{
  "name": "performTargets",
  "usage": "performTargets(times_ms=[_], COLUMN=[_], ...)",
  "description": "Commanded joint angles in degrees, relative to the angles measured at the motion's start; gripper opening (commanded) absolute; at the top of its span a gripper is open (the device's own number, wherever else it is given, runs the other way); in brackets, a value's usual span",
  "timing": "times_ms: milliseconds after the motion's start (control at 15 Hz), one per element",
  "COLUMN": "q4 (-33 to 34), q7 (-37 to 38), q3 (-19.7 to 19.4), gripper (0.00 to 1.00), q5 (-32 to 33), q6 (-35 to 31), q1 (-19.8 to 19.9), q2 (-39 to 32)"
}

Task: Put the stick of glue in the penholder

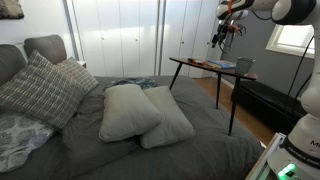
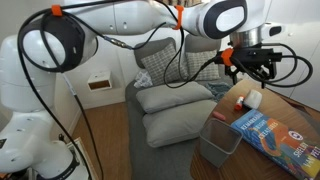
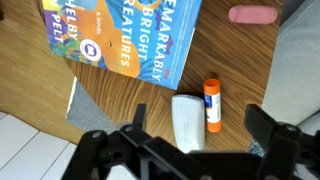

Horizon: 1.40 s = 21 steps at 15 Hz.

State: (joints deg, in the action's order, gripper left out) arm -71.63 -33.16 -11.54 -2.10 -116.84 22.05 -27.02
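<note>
My gripper will move down next to the middle of the orange glue stick [image 1: 206, 63] [image 3: 213, 106] beside the white block and close there.
The glue stick [image 3: 212, 105] is orange with a white label and lies flat on the wooden table beside a white block [image 3: 187, 122]. It is small in an exterior view [image 2: 241, 103]. My gripper [image 3: 200, 128] is open and empty, hovering above the glue stick and the white block with a finger on each side. It shows in both exterior views [image 2: 250, 66] [image 1: 222, 38]. The grey penholder [image 2: 218, 140] stands upright at the table's near corner, and at the table's end in an exterior view [image 1: 245, 67]. I cannot make it out for certain in the wrist view.
A blue and orange book [image 3: 125, 35] lies on the table [image 3: 130, 95], also in an exterior view [image 2: 270, 130]. A pink eraser [image 3: 252, 14] lies to the right of the book in the wrist view. A grey bed with pillows [image 1: 140, 112] stands beside the table.
</note>
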Motion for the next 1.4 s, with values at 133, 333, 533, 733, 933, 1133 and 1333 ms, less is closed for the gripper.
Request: performTargets(times_ms=[133,333,533,733,933,1133,1333], q4=[4.96,6.72,9.17,10.25,11.43,13.49,15.88], q7=[0.00,1.02,6.13,11.23,14.53,15.02,10.23], q3=[0.00,0.19,2.69,4.00,4.84,5.37,7.49], gripper=[1.00,1.00,1.00,1.00,1.00,1.00,1.00], q5=[-1.07,-1.42,-3.02,-4.48,-5.78,-6.52,-8.89], q6=[2.57,3.69,5.95,7.47,7.10,7.45,4.49], q1=[0.95,0.72,1.97,2.11,2.73,3.62,5.85], q2=[-3.56,-4.93,-8.57,-11.34,-14.30,-16.90,-19.30])
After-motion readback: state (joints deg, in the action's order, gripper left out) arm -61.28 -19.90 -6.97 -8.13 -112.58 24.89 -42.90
